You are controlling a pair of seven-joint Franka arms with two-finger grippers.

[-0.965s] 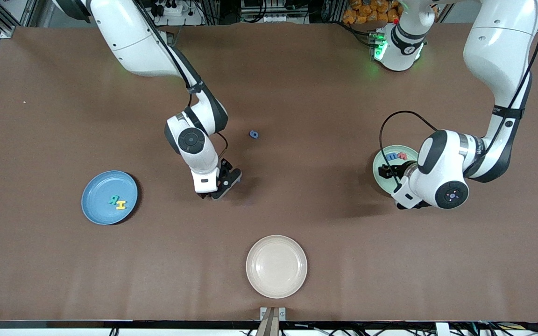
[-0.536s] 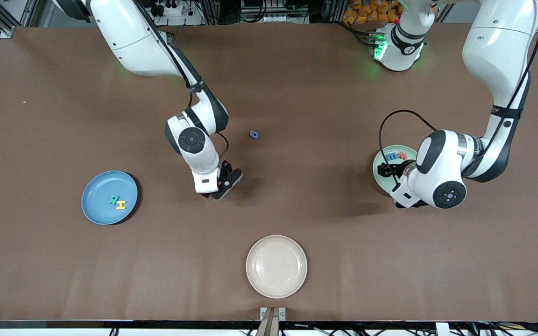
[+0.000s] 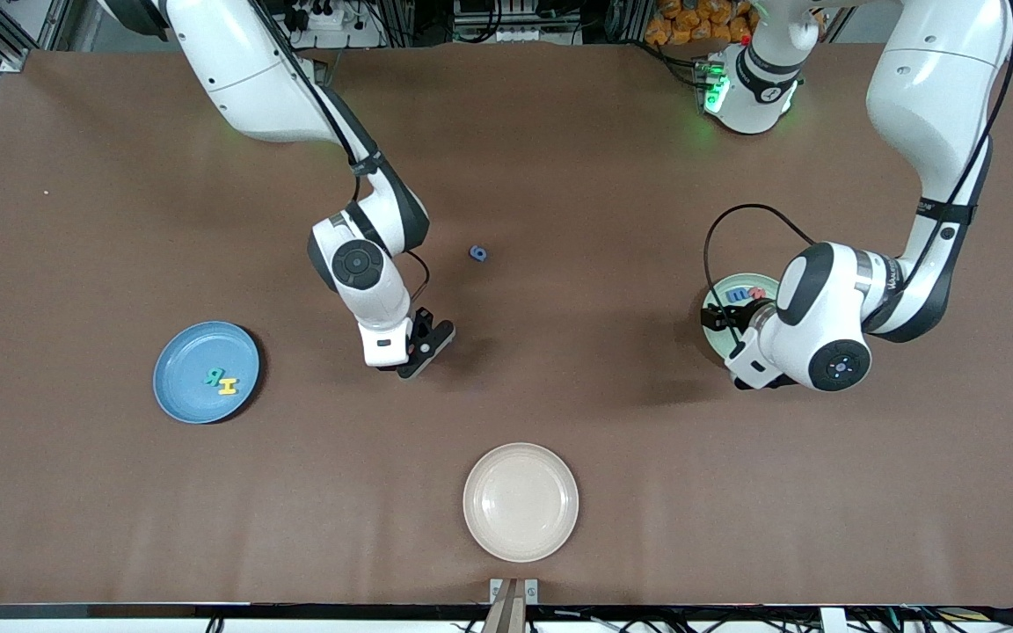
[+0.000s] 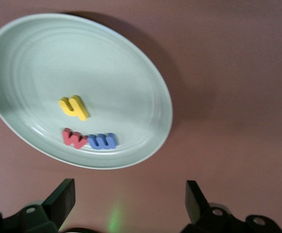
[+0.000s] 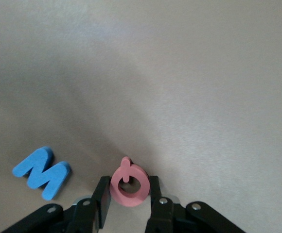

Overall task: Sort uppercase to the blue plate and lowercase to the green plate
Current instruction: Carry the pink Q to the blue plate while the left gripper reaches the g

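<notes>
The robot's right gripper needs to release the pink Q on the blue plate (image 3: 182, 384) between the teal R and the rim of the plate.
My right gripper (image 3: 405, 365) (image 5: 129, 183) is low at the table's middle, shut on the pink Q (image 5: 130, 183), which lies flat between its fingers. The blue W (image 5: 41, 172) lies on the table just beside it. The blue plate (image 3: 181, 387) holds the teal R (image 3: 214, 376) and the yellow H (image 3: 228, 386). My left gripper (image 4: 130, 190) is open and empty over bare table beside the green plate (image 4: 131, 73) (image 3: 716, 309). That plate holds the yellow h (image 4: 73, 107), the red w (image 4: 74, 139) and the blue m (image 4: 102, 141). The blue g-like letter (image 3: 477, 254) lies alone on the table.
A cream plate (image 3: 520, 501) with nothing on it sits near the table edge closest to the front camera. The left arm's wrist covers part of the green plate in the front view.
The left arm's wrist has drifted a little off the green plate toward the table's middle. The right gripper has stayed low at the same spot.
</notes>
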